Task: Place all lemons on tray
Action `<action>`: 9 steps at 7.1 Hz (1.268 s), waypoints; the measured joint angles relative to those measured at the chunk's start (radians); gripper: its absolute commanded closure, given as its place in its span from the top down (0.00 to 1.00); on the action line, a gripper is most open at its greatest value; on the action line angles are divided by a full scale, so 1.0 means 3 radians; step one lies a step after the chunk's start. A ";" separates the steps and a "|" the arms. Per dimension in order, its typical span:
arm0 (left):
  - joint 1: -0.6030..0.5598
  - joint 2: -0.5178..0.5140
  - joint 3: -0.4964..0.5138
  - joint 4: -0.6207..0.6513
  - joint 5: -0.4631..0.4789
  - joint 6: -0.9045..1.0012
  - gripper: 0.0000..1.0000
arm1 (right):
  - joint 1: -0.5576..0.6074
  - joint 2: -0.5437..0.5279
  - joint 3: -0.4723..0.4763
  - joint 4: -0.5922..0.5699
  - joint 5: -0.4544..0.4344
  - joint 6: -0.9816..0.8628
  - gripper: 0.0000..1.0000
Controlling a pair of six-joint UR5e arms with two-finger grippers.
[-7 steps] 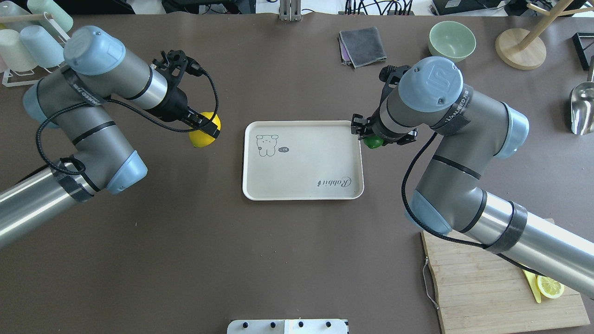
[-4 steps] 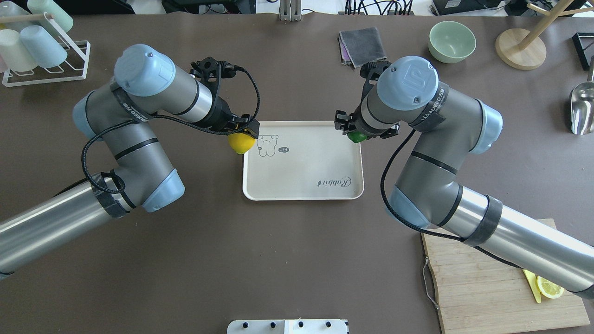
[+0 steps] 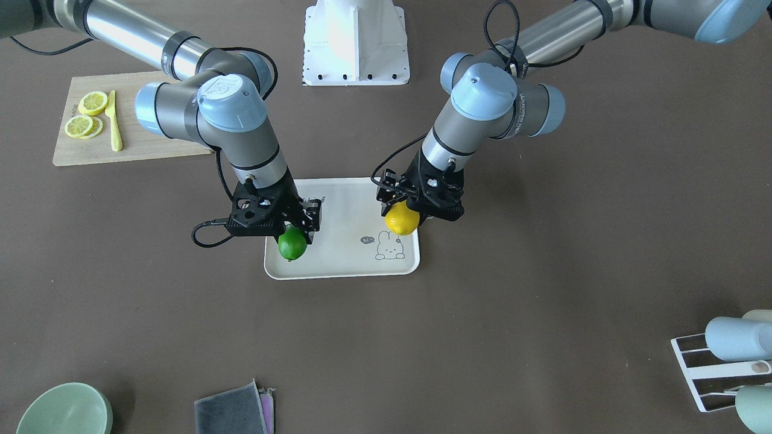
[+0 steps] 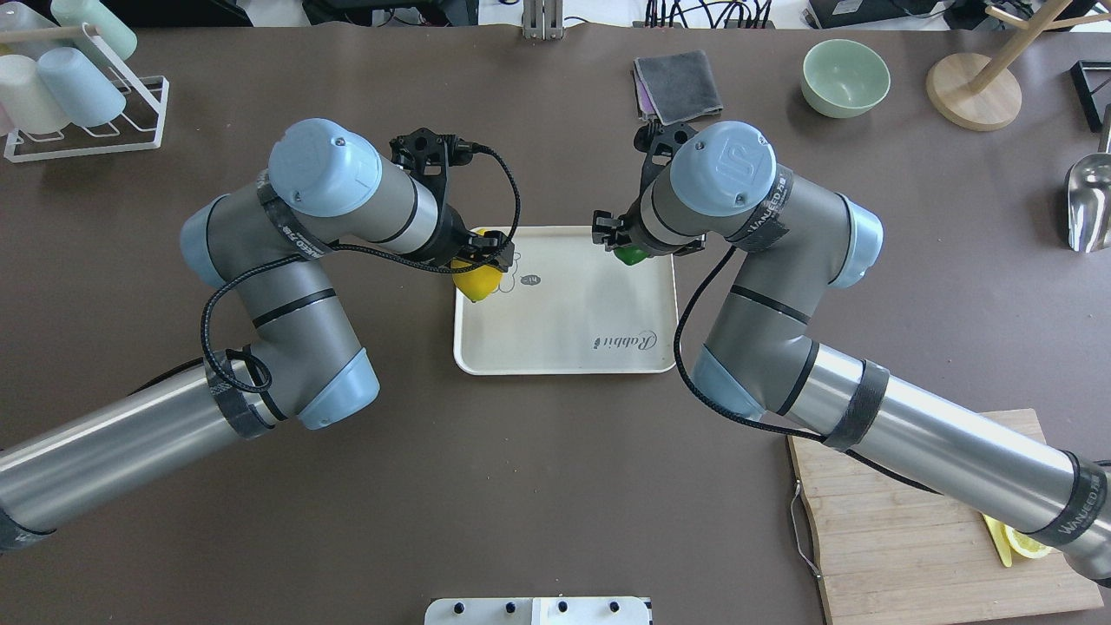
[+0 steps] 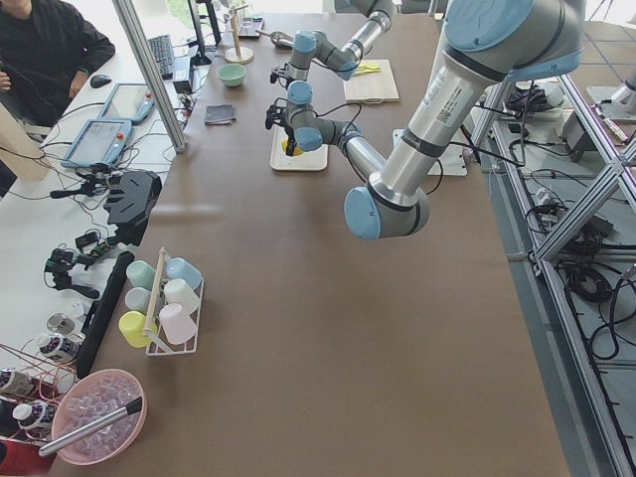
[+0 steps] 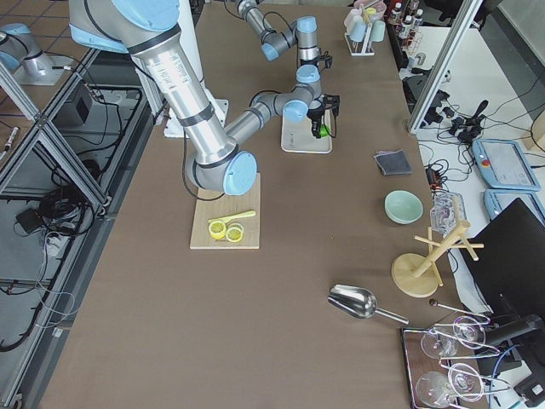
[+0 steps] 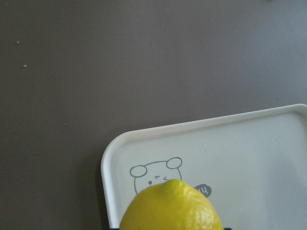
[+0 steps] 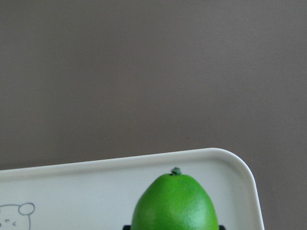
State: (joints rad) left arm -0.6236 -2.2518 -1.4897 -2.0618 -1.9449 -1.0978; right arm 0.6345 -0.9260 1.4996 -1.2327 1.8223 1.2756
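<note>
Next, the left gripper releases the yellow lemon on the cream tray [image 3: 383,209] just above the bunny drawing's ears.
The cream tray [image 4: 564,338] [image 3: 338,268] with the bunny drawing lies at the table's middle. My left gripper [image 4: 480,265] [image 3: 405,218] is shut on the yellow lemon [image 4: 477,281] [image 3: 401,221] [image 7: 170,207] and holds it above the tray's left end, over the bunny. My right gripper [image 4: 627,247] [image 3: 294,236] is shut on the green lemon [image 4: 630,255] [image 3: 292,244] [image 8: 175,203] and holds it above the tray's far right corner [image 8: 240,165]. Both fruits hang clear of the tray floor.
A wooden cutting board [image 4: 920,538] [image 3: 90,147] with lemon slices [image 3: 84,114] and a yellow knife [image 3: 113,120] lies near my right. A grey cloth [image 4: 679,85], green bowl [image 4: 844,76], wooden stand [image 4: 974,90], metal scoop [image 4: 1089,200] and cup rack [image 4: 65,78] line the far side.
Both arms have swung inward. The yellow lemon moved from left of the tray to over its left end; the green lemon moved from the tray's right rim to over its far right corner.
</note>
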 measured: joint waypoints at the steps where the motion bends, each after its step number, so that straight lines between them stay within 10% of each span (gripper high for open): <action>1: 0.0064 -0.0030 -0.0001 0.0036 0.0069 0.0003 0.00 | -0.0025 0.0001 -0.0013 0.0016 0.0000 0.0001 0.00; 6: 0.0241 -0.0077 0.0032 0.0072 0.0268 0.0027 0.00 | -0.0106 -0.0004 -0.0093 0.0019 0.0000 0.0057 0.16; 7: 0.0242 -0.0074 0.0034 0.0072 0.0273 0.0042 0.00 | -0.0125 -0.0003 -0.0104 0.0017 0.0000 0.0062 0.80; 8: 0.0243 -0.0071 0.0037 0.0081 0.0279 0.0097 0.66 | -0.0139 -0.0002 -0.0108 0.0016 0.0000 0.0066 0.99; 9: 0.0247 -0.0069 0.0039 0.0107 0.0312 0.0172 0.98 | -0.0154 -0.0002 -0.0109 0.0017 0.0000 0.0072 1.00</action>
State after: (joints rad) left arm -0.5496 -2.2725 -1.4779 -2.0297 -1.8513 -1.0461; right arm 0.5883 -0.9266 1.4668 -1.2276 1.8224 1.2973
